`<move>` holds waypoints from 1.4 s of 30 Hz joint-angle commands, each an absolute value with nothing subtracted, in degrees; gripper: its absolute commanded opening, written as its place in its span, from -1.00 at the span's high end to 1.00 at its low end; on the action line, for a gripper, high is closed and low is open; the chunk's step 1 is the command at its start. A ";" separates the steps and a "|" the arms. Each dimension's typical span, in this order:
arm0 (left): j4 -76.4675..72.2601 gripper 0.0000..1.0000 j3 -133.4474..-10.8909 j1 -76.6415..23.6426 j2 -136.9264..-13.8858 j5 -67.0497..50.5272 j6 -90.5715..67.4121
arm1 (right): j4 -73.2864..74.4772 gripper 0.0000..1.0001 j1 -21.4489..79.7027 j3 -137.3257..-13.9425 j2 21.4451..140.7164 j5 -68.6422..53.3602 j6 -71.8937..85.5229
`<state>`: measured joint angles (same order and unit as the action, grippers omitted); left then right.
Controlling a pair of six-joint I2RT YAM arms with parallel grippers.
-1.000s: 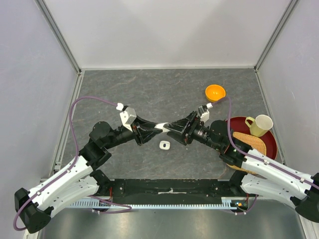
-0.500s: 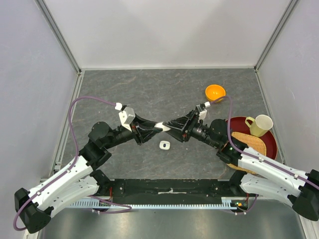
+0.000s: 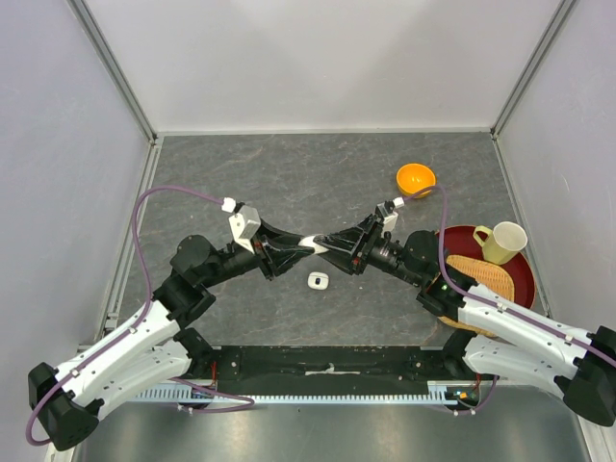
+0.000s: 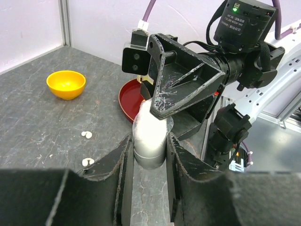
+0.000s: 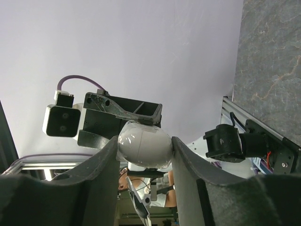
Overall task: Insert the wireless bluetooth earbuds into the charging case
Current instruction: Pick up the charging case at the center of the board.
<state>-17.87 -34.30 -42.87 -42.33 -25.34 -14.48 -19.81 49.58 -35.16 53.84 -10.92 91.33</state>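
Observation:
The left gripper pinches the charging case's end at a slant, so it should open, level out and take the case further (image 4: 149, 128) along before the right gripper opens.
A white pill-shaped charging case (image 3: 317, 242) hangs above the table middle, held from both sides. My left gripper (image 3: 310, 244) is shut on its one end; in the left wrist view the case (image 4: 149, 136) sits between my fingertips (image 4: 149, 141). My right gripper (image 3: 325, 243) is shut on the other end; in the right wrist view the case (image 5: 143, 142) fills the gap between the fingers. Tiny white earbuds (image 4: 87, 134) (image 4: 87, 162) lie on the table, left of the held case in the left wrist view. A second white case (image 3: 319, 280) lies on the table below the grippers.
An orange bowl (image 3: 416, 178) stands at the back right, also in the left wrist view (image 4: 66, 84). A dark red plate (image 3: 521, 281) at the right carries a yellow-green mug (image 3: 502, 241) and a woven tan piece (image 3: 481, 272).
The left gripper stays shut on the case; the right gripper has closed further on it. The right wrist has shifted slightly towards the far side and turned a little; the left arm has barely moved.

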 commanded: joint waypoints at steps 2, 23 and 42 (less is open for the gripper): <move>-19.78 0.17 -34.45 -43.15 -43.24 -26.36 -17.14 | -25.31 0.58 49.13 -34.45 53.09 -12.13 92.20; -48.16 -0.26 -21.53 -43.15 -42.10 -25.05 -17.50 | -29.79 0.62 48.69 -33.40 53.97 -13.54 94.57; -57.65 -0.11 -21.53 -45.00 -49.48 -24.08 -16.35 | -31.73 0.62 48.60 -33.93 55.37 -14.77 95.36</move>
